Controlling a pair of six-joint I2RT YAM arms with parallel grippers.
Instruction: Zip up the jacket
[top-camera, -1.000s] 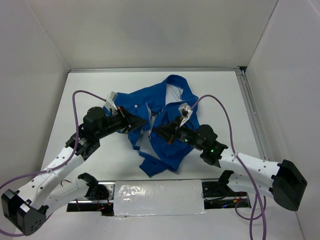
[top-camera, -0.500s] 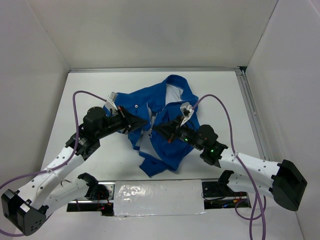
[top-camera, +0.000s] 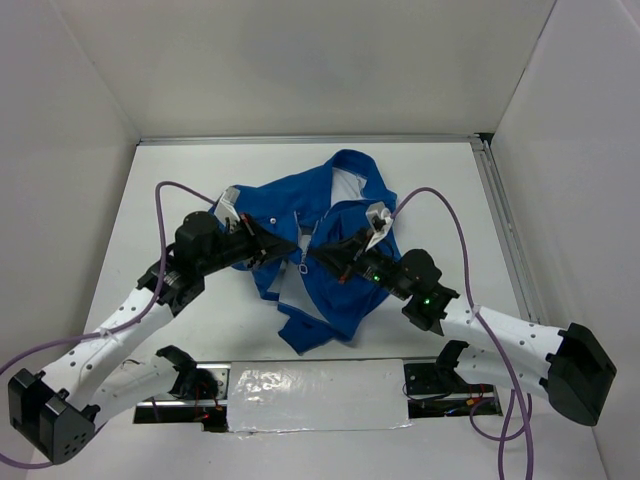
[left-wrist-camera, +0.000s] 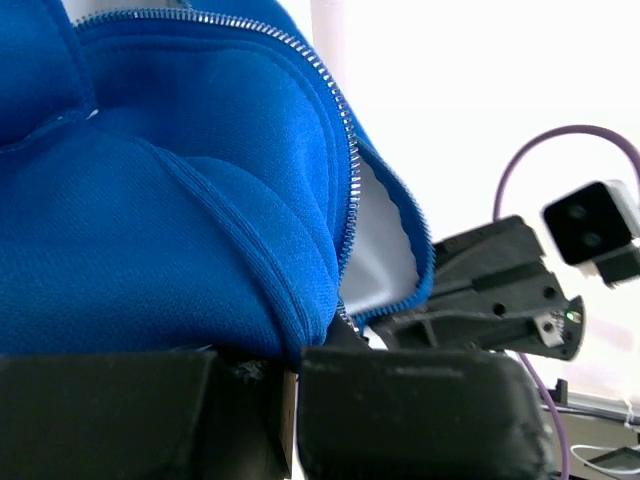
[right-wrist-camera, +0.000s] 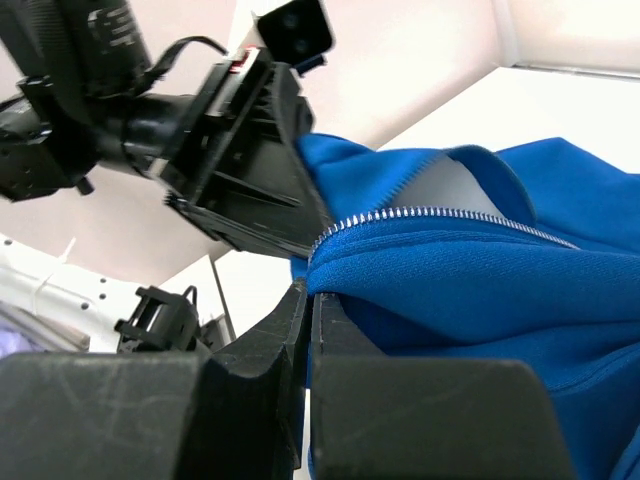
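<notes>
Next, my left gripper opens and pinches the end of the teeth (left-wrist-camera: 345, 308), because it is on a thick fold of the jacket next to the zipper teeth.
The blue jacket (top-camera: 335, 285) lies crumpled in the middle of the white table, front open, with white lining showing at the collar. My left gripper (top-camera: 288, 243) reaches in from the left and is shut on a fold of blue fabric (left-wrist-camera: 200, 250) beside the pale zipper teeth (left-wrist-camera: 347, 190). My right gripper (top-camera: 322, 257) comes from the right and is shut on the jacket's other front edge, just under its zipper teeth (right-wrist-camera: 450, 213). The two grippers nearly meet over the open front. In the wrist views each sees the other: left gripper (right-wrist-camera: 250, 170), right gripper (left-wrist-camera: 480, 300).
A strip of silver tape (top-camera: 318, 397) covers the near edge between the arm bases. A metal rail (top-camera: 500, 220) runs along the table's right side. White walls close the back and sides. Purple cables (top-camera: 440, 215) arch over both arms.
My left gripper has moved down a little. The right gripper has barely moved.
</notes>
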